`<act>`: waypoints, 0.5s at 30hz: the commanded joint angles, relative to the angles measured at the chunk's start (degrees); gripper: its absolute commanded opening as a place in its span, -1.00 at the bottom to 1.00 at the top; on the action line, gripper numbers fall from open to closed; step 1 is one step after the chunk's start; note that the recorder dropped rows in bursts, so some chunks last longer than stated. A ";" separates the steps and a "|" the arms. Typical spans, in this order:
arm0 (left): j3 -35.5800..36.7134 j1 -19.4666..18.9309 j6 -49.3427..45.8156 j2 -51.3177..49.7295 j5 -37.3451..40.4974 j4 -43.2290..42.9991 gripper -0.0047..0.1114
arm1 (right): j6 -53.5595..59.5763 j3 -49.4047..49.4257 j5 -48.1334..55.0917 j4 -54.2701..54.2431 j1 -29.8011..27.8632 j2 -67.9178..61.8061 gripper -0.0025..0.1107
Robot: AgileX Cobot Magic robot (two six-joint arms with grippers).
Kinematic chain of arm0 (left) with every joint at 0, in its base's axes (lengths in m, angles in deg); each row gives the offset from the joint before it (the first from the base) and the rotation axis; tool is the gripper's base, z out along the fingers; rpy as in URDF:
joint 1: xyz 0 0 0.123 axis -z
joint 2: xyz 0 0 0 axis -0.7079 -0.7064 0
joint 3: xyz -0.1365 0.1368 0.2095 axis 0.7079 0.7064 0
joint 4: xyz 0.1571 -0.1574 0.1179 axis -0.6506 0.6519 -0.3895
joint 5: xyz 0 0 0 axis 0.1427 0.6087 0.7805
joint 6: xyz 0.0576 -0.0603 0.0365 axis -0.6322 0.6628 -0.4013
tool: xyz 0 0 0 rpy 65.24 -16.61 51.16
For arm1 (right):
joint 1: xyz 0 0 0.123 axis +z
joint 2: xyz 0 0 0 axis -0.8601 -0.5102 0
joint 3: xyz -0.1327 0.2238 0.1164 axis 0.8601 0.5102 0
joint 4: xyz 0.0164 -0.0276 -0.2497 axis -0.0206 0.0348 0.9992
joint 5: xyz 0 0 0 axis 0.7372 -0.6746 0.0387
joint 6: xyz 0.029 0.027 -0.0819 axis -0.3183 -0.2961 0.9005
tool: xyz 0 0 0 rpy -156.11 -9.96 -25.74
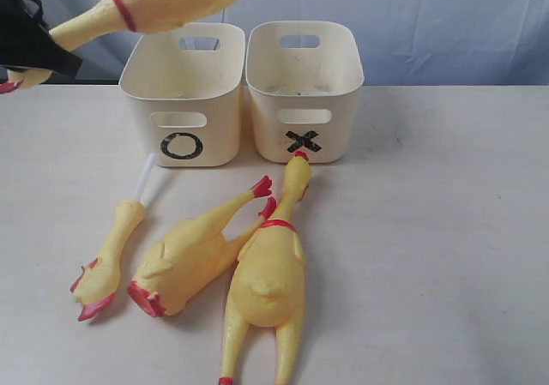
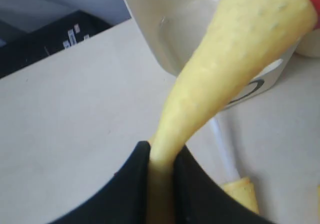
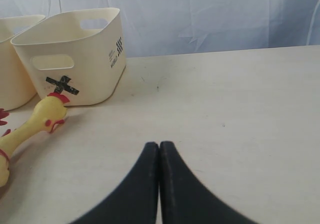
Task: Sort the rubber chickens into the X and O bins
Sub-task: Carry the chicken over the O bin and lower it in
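Note:
My left gripper has the large rubber chicken, which hangs tilted above the O bin. It will let go of it inside the O bin (image 1: 192, 74) (image 2: 200, 19), with the chicken's neck leaning over the bin's front rim.
My left gripper (image 2: 161, 151) is shut on the neck of a large rubber chicken (image 1: 159, 3), which hangs tilted in the air above and left of the O bin (image 1: 184, 93). In the exterior view the gripper (image 1: 34, 46) shows as a black shape at the left edge. The X bin (image 1: 302, 89) stands beside the O bin, to its right. Three chickens lie on the table in front of the bins: a thin one with a white tube (image 1: 111, 252), a middle one (image 1: 193, 252), and a long one (image 1: 266, 282) whose head touches the X bin. My right gripper (image 3: 159, 146) is shut and holds nothing.
Both bins look empty inside. A pale blue backdrop (image 1: 446, 25) hangs behind the table. The cream table top (image 1: 446, 231) stretches bare to the right of the chickens. A black box (image 2: 50, 42) sits beyond the table's edge in the left wrist view.

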 commanded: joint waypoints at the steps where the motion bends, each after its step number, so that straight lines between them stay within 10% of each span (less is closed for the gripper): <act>1: -2.89 0.18 6.24 -0.57 4.27 -2.30 -0.92 | 0.18 0.14 -0.36 0.26 -0.28 0.29 -0.96; 15: -14.84 0.18 16.03 -5.49 25.87 -2.30 -0.92 | 0.18 0.14 -0.36 0.26 -0.28 0.29 -0.96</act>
